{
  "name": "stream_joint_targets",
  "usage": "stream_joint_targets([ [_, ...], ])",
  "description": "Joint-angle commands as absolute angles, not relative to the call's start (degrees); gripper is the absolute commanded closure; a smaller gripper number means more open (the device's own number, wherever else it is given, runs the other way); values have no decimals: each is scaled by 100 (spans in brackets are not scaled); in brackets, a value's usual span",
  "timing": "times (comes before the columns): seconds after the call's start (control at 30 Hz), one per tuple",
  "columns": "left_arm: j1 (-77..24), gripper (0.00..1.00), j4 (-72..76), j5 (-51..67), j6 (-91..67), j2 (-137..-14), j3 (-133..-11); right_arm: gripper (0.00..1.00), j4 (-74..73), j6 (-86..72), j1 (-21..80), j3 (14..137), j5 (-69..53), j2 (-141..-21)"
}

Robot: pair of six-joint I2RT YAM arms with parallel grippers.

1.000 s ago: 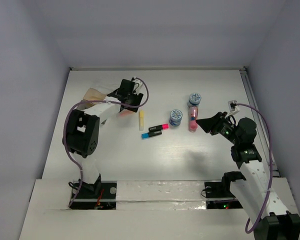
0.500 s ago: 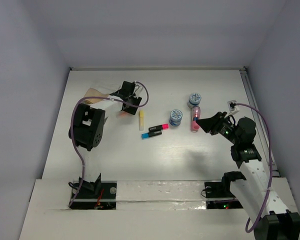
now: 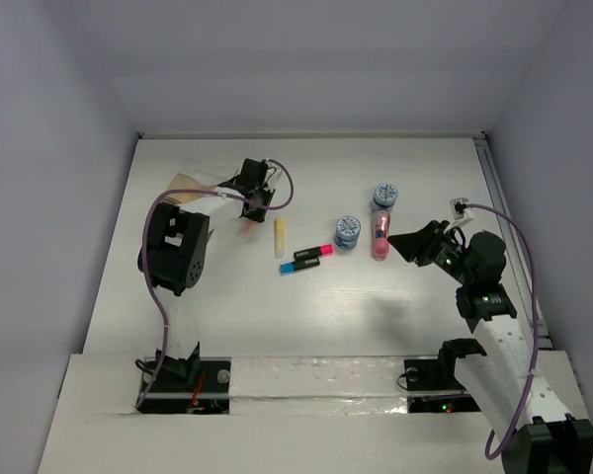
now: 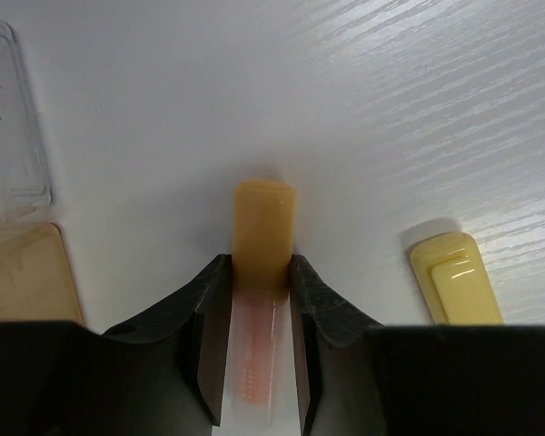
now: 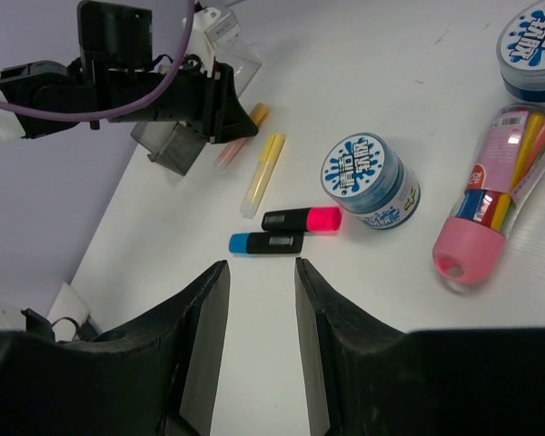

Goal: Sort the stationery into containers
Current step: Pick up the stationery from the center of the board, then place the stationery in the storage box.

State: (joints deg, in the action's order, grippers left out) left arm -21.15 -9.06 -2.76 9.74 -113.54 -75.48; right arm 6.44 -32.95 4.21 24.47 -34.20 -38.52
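Next, my left gripper lets go of the orange marker inside the clear box [image 3: 209, 178], close to the tan box.
My left gripper [image 3: 248, 209] is shut on the orange marker [image 4: 263, 238] near the back left; the marker's cap sticks out past the fingertips, just above the table. The yellow marker [image 3: 279, 237] lies right beside it and also shows in the left wrist view [image 4: 456, 289]. The pink-and-black marker [image 5: 302, 219] and the blue-and-black marker [image 5: 265, 243] lie side by side mid-table. Two blue-and-white tubs [image 5: 371, 180] [image 5: 534, 50] and the pink tube [image 5: 490, 195] lie to the right. My right gripper [image 5: 259, 268] is open and empty, held above the table beside the pink tube.
The clear box [image 4: 9, 127] and the tan box [image 4: 23, 272] sit just left of my left gripper. The left arm's elbow is a dark boxy shape. Walls close in the table at the back and on both sides.
The left arm's elbow has swung right and its gripper has shifted slightly at the orange marker. The right arm has barely moved.
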Motion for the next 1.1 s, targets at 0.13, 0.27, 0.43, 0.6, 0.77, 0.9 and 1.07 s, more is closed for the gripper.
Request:
stream_joint_targets([
  [0.13,-2065,100,-1117,-676,546,-10453,-7927,59,905,-3226,457,2373,-3367,-3893],
  [0.27,-1882,100,-730,-554,46,-9766,-8007,67,940,-3243,457,2356,-3393,-3981],
  [0.43,-1223,100,-45,-54,-1263,-9343,-8147,87,1063,-3261,457,2320,-3436,-4060],
  [0.6,-545,100,667,-200,-2864,-9395,-7928,85,1081,-3234,457,2312,-3463,-4104],
  [0.77,-483,100,1308,-703,-3611,-9553,-7533,84,1090,-3191,457,2338,-3507,-4096],
  [0.9,-431,100,1958,-1019,-4042,-9720,-7225,82,1160,-3190,510,2329,-3568,-4104],
  [1.07,-431,100,2399,-1625,-4166,-9949,-6996,79,1204,-3182,510,2303,-3577,-3973],
])
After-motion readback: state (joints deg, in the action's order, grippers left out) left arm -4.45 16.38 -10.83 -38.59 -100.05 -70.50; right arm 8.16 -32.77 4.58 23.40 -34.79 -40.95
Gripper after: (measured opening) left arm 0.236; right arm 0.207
